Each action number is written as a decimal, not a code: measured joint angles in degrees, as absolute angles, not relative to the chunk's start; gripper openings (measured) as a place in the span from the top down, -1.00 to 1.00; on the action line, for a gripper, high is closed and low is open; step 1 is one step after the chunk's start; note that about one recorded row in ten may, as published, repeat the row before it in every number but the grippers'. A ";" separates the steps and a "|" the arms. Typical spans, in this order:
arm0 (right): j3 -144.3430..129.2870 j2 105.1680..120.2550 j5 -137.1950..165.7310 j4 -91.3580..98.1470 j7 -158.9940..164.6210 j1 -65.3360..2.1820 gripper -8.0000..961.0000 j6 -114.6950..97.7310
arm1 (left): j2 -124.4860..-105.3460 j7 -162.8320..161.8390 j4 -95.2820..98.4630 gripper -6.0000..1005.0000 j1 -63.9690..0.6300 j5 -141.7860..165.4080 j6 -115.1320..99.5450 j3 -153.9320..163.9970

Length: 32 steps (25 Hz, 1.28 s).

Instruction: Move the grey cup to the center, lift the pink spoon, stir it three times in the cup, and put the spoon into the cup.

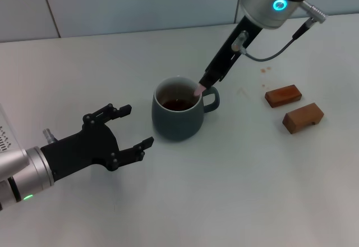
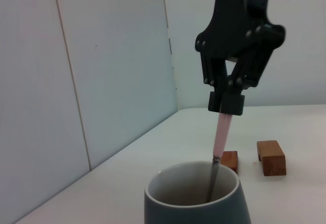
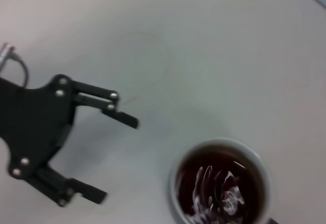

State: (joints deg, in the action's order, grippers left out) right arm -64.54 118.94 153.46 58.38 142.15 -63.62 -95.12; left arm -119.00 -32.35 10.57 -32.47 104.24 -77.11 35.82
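Next, my right gripper releases the pink spoon so that it leans on the grey cup's rim [image 1: 202,95] [image 3: 265,212] next to the cup's handle.
The grey cup [image 1: 178,118] stands on the white table near the middle, handle to the right, with dark brown liquid inside. My right gripper [image 1: 207,81] is above the cup's handle side, shut on the pink spoon [image 1: 197,91], whose lower end dips into the cup. In the left wrist view the right gripper [image 2: 226,103] holds the pink spoon [image 2: 222,135] upright, its metal neck inside the cup [image 2: 196,198]. My left gripper [image 1: 137,126] is open and empty, just left of the cup. The right wrist view shows rippled liquid in the cup [image 3: 220,183] and the left gripper [image 3: 112,158].
Two brown wooden blocks [image 1: 283,95] [image 1: 303,117] lie on the table to the right of the cup. A pale wall runs along the table's far edge [image 1: 140,31]. A small stain [image 1: 265,70] marks the table near the blocks.
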 joint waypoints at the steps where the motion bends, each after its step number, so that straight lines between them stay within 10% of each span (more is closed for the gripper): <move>1: -64.54 118.94 153.46 58.38 142.15 -63.62 0.74 -95.12 | -119.00 -32.35 10.56 -0.66 -32.51 104.24 -77.04 35.84; 18: -64.65 119.43 148.41 65.78 143.44 -58.05 0.74 -92.55 | -119.09 -32.32 10.44 -0.66 -32.55 104.04 -76.77 35.86; 32: -59.19 119.00 119.42 90.54 124.85 -24.21 -0.27 -92.50 | -119.00 -34.00 10.48 -0.66 -32.34 103.83 -77.23 35.79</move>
State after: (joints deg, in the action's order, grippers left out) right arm -59.19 119.00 119.42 90.54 124.85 -24.21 -92.50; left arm -119.00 -33.99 10.48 -32.34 103.83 -77.23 35.79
